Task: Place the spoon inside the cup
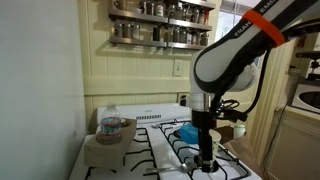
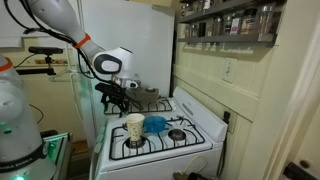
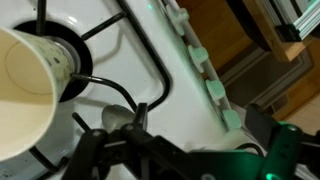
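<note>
Next, I close my gripper on the handle of the spoon (image 1: 172,169), just behind its rounded end, over the white part that sits between the black grates.
The tall cream-white cup (image 2: 135,127) stands on a front burner of the white stove (image 2: 190,130). In the wrist view the cup (image 3: 25,85) fills the left side, and no spoon shows inside the part of it I can see. A small grey rounded thing (image 3: 118,115), possibly the spoon's bowl, lies by the burner grate just right of the cup. My gripper (image 3: 175,150) hangs right of the cup with its dark fingers (image 3: 265,130) wide apart and nothing between them. In both exterior views the gripper (image 1: 206,150) (image 2: 122,95) is low over the stove.
A low blue bowl (image 2: 155,124) (image 1: 188,131) sits beside the cup. A clear plastic bottle (image 1: 112,126) stands at the stove's back. Black burner grates (image 3: 150,60) and pale green knobs (image 3: 197,52) line the stove front. A spice rack (image 1: 160,22) hangs on the wall.
</note>
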Controlling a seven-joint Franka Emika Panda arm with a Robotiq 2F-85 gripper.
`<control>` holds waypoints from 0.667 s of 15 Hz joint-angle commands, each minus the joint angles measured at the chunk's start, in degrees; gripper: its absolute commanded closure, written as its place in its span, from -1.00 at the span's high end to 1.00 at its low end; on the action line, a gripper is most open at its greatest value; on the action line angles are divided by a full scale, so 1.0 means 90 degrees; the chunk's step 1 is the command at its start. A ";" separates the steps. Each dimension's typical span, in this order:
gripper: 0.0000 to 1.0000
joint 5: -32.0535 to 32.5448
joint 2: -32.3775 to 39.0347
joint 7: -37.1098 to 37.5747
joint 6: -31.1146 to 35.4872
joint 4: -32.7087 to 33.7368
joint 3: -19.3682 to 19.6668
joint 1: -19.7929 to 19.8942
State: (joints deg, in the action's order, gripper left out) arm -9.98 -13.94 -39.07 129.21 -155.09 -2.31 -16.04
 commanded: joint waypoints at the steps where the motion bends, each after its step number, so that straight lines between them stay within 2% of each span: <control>1: 1.00 0.0601 0.0196 -0.0772 0.0057 0.0079 -0.0132 0.0098; 4: 1.00 0.1059 0.0499 -0.1360 0.0211 0.0260 -0.0211 0.0123; 5: 1.00 0.0748 0.0207 -0.1020 0.0029 0.0102 -0.0201 0.0150; 9: 1.00 0.0760 0.0245 -0.1056 0.0041 0.0122 -0.0212 0.0180; 10: 1.00 0.0788 0.0239 -0.1296 0.0310 0.0052 -0.0212 0.0141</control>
State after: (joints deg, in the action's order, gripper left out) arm -2.90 -11.73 -48.41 129.70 -154.06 -3.34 -15.26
